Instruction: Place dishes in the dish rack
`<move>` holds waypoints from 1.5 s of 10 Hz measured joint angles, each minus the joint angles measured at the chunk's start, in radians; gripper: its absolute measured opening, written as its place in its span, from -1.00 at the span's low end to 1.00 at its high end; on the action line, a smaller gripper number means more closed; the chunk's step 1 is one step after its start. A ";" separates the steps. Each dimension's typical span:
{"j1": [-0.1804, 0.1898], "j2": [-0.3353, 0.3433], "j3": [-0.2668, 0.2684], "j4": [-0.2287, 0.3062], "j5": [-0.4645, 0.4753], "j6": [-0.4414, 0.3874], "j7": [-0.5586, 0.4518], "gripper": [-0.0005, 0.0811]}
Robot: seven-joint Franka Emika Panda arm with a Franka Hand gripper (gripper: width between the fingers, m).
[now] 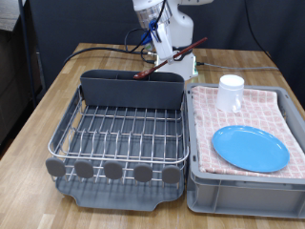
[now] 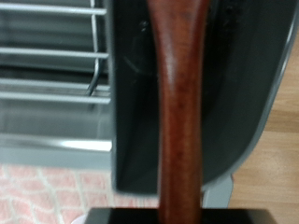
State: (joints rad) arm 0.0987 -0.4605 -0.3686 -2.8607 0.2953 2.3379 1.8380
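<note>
I have the wooden spoon in my gripper, tilted above the rack's back. Next, I release it in the grey utensil compartment [image 1: 157, 74] [image 2: 154, 107], with its head in the half that is farther from the white mug.
My gripper [image 1: 172, 57] is shut on the dark brown wooden spoon [image 1: 152, 69] and holds it tilted above the back of the dish rack [image 1: 119, 134]. The spoon's lower end hangs at the rim of the tall grey utensil compartment [image 1: 132, 89]. In the wrist view the spoon handle [image 2: 179, 103] runs down the middle, over the dark compartment opening [image 2: 238, 103], with the rack's silver wires [image 2: 51, 70] beside it. The light-blue plate [image 1: 250, 148] and the white mug [image 1: 230, 93] stand on the pink checkered cloth in the grey bin [image 1: 243, 191] at the exterior view's right.
The rack's wire grid holds nothing. A row of round grey tabs [image 1: 114, 171] lines the rack's near edge. Cables [image 1: 100, 48] lie on the wooden table [image 1: 43, 105] behind the rack. The pink cloth [image 2: 47, 191] shows in a corner of the wrist view.
</note>
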 joint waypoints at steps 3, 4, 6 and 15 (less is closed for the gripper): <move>-0.017 0.047 -0.011 0.014 -0.005 0.008 0.001 -0.78; -0.029 0.055 -0.014 0.021 -0.009 0.005 0.001 -0.78; -0.051 0.064 -0.038 0.037 -0.018 -0.030 -0.018 -0.78; -0.095 0.106 -0.079 0.064 -0.123 0.009 -0.061 -0.62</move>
State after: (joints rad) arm 0.0033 -0.3541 -0.4476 -2.7970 0.1723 2.3467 1.7772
